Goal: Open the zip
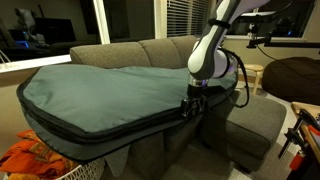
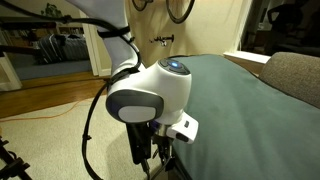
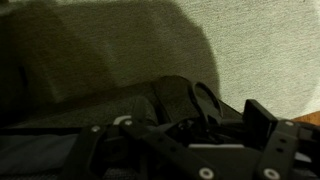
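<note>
The zip's loop pull stands loose between the open fingers of my gripper, so next I move over and close on the pull point(image 3: 206, 101) before I pull the zip open.
A very large teal-green padded bag point(image 1: 100, 90) lies on the grey sofa and also shows in an exterior view point(image 2: 240, 100). The zip point(image 1: 110, 130), a dark line with black trim, runs along its front side edge. My gripper point(image 1: 190, 106) points down at the bag's near end, right by the end of the zip; it also shows in an exterior view point(image 2: 152, 160). In the dim wrist view the fingers point(image 3: 200, 125) stand apart. A dark loop-shaped pull point(image 3: 208, 100) lies between them, untouched by the right finger point(image 3: 262, 122).
The grey sofa point(image 1: 150, 50) has a chaise section point(image 1: 255, 120) beside the gripper. An orange cloth point(image 1: 35, 160) lies low at the front. A dark beanbag point(image 1: 295, 75) sits behind. Black cables point(image 2: 95, 120) hang from the arm above the pale carpet.
</note>
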